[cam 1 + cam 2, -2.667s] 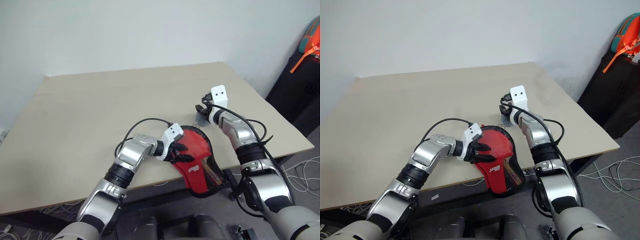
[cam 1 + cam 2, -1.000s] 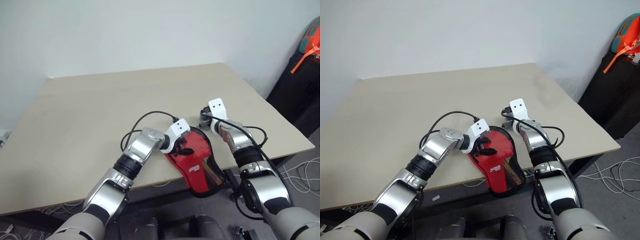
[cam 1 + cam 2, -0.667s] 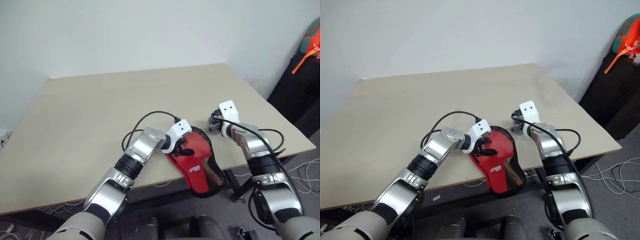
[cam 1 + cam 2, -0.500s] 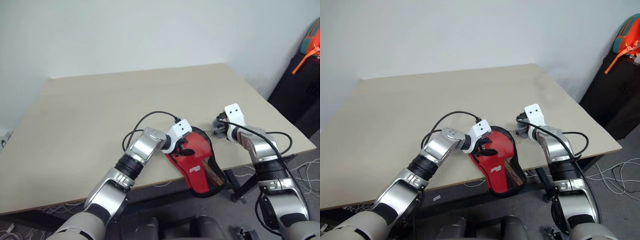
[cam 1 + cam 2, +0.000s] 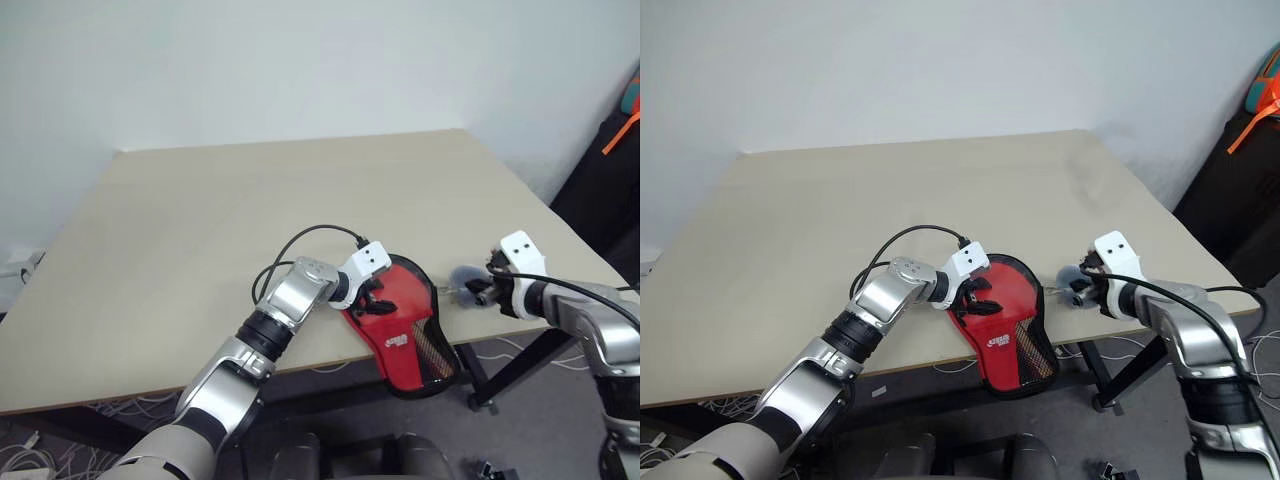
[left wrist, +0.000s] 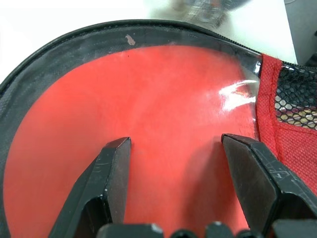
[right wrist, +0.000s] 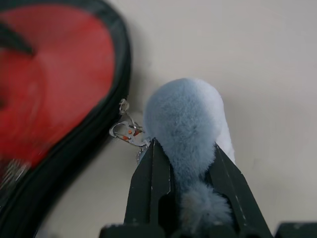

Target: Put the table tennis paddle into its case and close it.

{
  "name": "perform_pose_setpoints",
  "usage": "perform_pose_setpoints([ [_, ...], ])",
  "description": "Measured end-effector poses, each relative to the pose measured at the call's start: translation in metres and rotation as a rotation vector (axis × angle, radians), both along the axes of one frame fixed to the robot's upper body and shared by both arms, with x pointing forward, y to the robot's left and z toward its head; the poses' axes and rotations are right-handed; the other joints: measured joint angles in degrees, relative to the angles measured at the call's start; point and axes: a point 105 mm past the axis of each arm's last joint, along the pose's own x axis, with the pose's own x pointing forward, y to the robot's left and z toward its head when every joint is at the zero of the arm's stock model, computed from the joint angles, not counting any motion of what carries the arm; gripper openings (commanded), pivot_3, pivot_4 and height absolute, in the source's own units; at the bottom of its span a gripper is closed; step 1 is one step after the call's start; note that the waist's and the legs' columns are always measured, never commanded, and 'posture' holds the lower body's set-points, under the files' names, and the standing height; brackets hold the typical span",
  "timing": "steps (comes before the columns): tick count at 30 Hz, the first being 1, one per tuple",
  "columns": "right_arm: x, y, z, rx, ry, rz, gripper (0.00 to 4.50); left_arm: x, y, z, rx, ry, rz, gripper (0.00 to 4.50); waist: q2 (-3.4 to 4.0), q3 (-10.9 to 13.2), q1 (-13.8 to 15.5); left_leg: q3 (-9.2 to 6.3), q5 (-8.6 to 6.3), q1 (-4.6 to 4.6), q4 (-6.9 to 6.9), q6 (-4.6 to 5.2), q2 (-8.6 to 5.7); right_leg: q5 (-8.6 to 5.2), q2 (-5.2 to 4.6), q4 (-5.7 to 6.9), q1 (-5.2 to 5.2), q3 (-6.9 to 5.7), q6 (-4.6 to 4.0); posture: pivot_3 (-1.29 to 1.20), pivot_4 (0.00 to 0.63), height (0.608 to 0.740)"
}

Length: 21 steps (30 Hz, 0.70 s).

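Next, my right gripper releases the grey-blue pompom so it hangs beside the case's mesh end (image 5: 472,396), past the near edge of the table.
The case (image 5: 402,322) lies red side up at the table's near edge, its mesh end hanging over the edge. My left gripper (image 5: 372,298) is open, and its two black fingers (image 6: 113,163) rest spread on the red face (image 6: 168,109). To the right of the case, my right gripper (image 7: 185,145) is shut on a fluffy grey-blue pompom (image 7: 185,114). A small metal ring (image 7: 124,131) links the pompom to the case's black zipper rim (image 7: 106,119). The table tennis paddle shows through the case's clear window and mesh.
The pale wooden table (image 5: 200,210) stretches wide behind and to the left of the case. A dark bag with orange straps (image 5: 1262,90) stands off the far right corner. Cables lie on the floor under the table's near edge.
My right gripper has drawn the pompom from the case's far rim rightward and toward the near edge. The left gripper stays on the case. The camera has shifted.
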Motion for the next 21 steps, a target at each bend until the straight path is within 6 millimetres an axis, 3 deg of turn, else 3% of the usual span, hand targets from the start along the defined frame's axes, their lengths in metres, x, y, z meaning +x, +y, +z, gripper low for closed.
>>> perform_pose_setpoints([
  [15, -0.066, 0.001, -0.015, -0.049, 0.045, 0.261, 0.18, -0.001, -0.003, -0.002, -0.002, 0.009, -0.006, 3.08, -0.08, 0.0, 0.3, -0.61, -0.04, 0.16, 0.05, 0.02, 0.04, -0.11, -0.19, -0.15, 0.44, -0.48, 0.12, 0.0, 0.0, 0.724],
  [21, -0.096, -0.009, -0.022, -0.083, 0.107, 0.378, 0.18, -0.001, -0.002, -0.004, 0.002, 0.017, -0.006, 3.08, -0.27, 0.1, 0.3, -0.72, -0.1, 0.55, -0.01, 0.09, -0.05, -0.19, -0.53, -0.18, 0.75, -0.72, 0.22, 0.0, 0.0, 0.724],
])
